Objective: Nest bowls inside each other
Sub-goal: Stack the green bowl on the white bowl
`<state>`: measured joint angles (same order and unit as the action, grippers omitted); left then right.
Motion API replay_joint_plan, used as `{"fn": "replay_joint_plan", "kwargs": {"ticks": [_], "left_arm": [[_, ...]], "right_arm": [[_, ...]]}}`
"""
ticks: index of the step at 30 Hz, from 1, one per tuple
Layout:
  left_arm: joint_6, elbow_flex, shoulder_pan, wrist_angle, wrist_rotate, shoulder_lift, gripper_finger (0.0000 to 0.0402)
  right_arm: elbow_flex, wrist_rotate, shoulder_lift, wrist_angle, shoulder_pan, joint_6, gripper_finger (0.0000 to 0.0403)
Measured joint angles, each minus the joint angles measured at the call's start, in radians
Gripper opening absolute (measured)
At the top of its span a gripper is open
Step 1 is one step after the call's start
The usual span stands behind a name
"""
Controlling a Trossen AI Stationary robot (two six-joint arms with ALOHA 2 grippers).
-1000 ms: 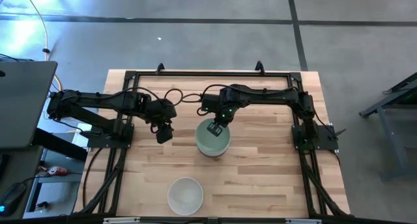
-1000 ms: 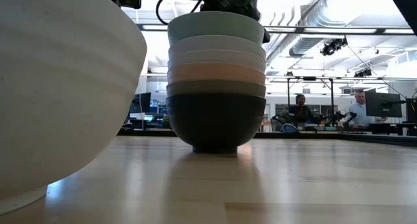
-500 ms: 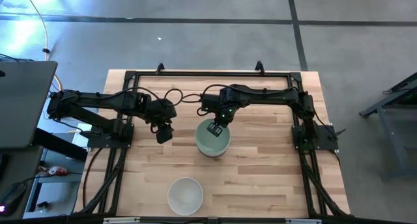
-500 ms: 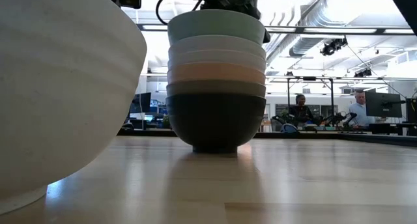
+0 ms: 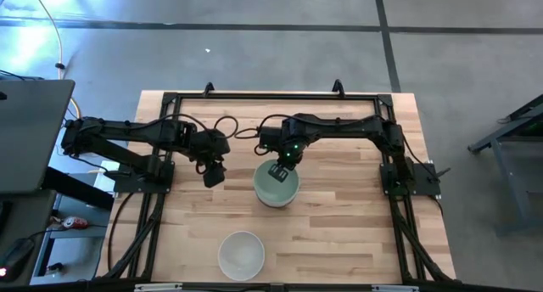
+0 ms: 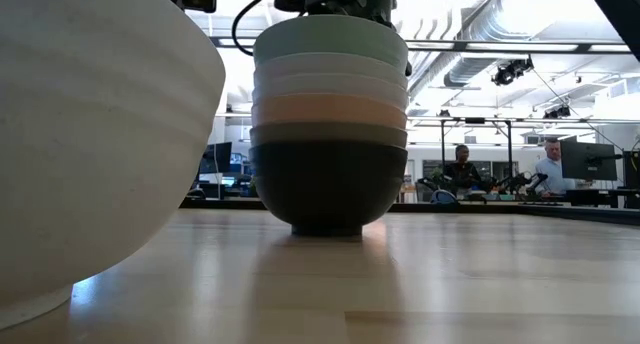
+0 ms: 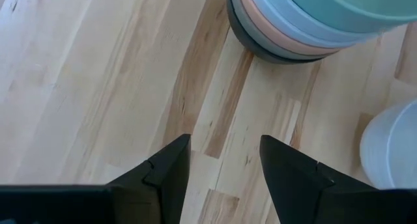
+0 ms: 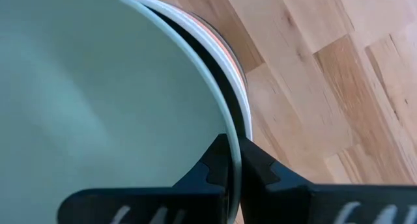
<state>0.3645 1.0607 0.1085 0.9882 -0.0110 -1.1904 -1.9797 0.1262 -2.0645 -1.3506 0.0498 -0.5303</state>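
Observation:
The mint green bowl sits crooked in my right gripper with a gap above the white rim, so I need to open, let it settle, then grip its rim (image 8: 228, 124) and straighten it.
A stack of nested bowls (image 5: 277, 188) stands on the black bowl's foot (image 6: 328, 227) at mid-table. From the bottom up it is black, olive-grey, peach-orange, two white, and mint green (image 6: 330, 39) on top. My right gripper (image 5: 280, 170) is at the stack's far rim, shut on the mint green bowl (image 8: 98, 87). My left gripper (image 5: 214, 176) hovers open over bare wood left of the stack, touching nothing. A lone white bowl (image 5: 241, 255) stands upright near the near edge. My right gripper holds the mint green bowl by its rim (image 8: 229, 129) on the stack's far side. One finger (image 8: 212, 168) is inside the bowl and one (image 8: 260, 168) outside, coming from above and pointing down. The bowl is held slightly raised on top of the stack, not fully nested.
The lone white bowl (image 6: 80, 134) looms large at the low view's left, close to the camera. The black frame rail (image 5: 271, 97) runs along the far edge and down both sides. Bare wood (image 5: 356, 233) lies to the right of the stack.
My right gripper has shifted slightly while keeping its hold on the mint bowl's rim. The whole stack has slid a little along the table, toward the near-left. My left arm has kept still.

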Motion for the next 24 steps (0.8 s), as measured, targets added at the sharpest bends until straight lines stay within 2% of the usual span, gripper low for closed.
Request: {"fn": "replay_joint_plan", "kwargs": {"ticks": [14, 24], "left_arm": [[0.000, 0.000, 0.000, -0.003, 0.000, 0.000, 0.0173], [0.000, 0.000, 0.000, -0.014, 0.000, 0.000, 0.0173]], "right_arm": [[-0.001, 0.001, -0.002, -0.005, -0.004, 0.007, 0.0008], [-0.003, 0.006, -0.003, 0.000, -0.007, 0.007, 0.0138]]}}
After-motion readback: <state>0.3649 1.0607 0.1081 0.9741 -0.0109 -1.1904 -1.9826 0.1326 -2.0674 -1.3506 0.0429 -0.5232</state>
